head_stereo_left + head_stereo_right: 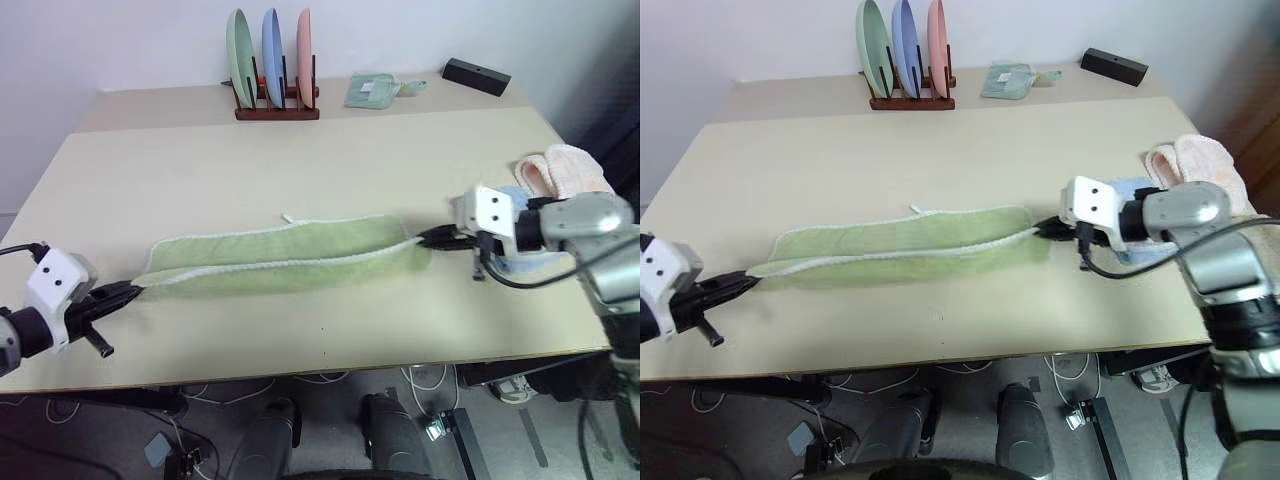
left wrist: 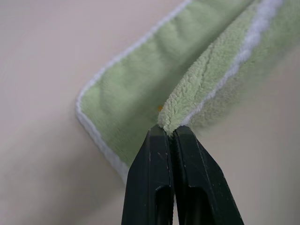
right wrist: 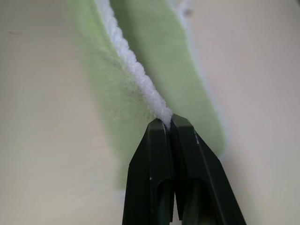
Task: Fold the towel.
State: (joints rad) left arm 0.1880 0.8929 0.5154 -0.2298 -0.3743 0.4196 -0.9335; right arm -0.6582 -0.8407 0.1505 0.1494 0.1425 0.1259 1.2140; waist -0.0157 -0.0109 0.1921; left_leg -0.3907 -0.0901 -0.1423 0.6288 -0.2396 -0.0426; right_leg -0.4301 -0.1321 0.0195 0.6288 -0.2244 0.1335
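Observation:
Next, my left gripper lets go of the light green towel's raised edge once it is on the bottom layer's far white-edged corner (image 1: 153,247) (image 2: 84,104).
The light green towel (image 1: 285,260) with white edging lies stretched in a long band across the middle of the table, folded lengthwise with a raised white-edged ridge along it. My left gripper (image 1: 128,290) is shut on the towel's left end, near the table's front left. In the left wrist view the black fingers (image 2: 157,164) pinch a doubled green edge (image 2: 197,89). My right gripper (image 1: 432,237) is shut on the towel's right end. The right wrist view has its fingers (image 3: 159,154) clamped on the white edging (image 3: 136,70).
A pink-cream towel (image 1: 565,170) and a light blue towel (image 1: 1130,190) lie at the table's right edge, beside my right arm. At the back stand a rack of three plates (image 1: 272,60), a small green see-through plastic item (image 1: 372,90) and a black box (image 1: 476,76).

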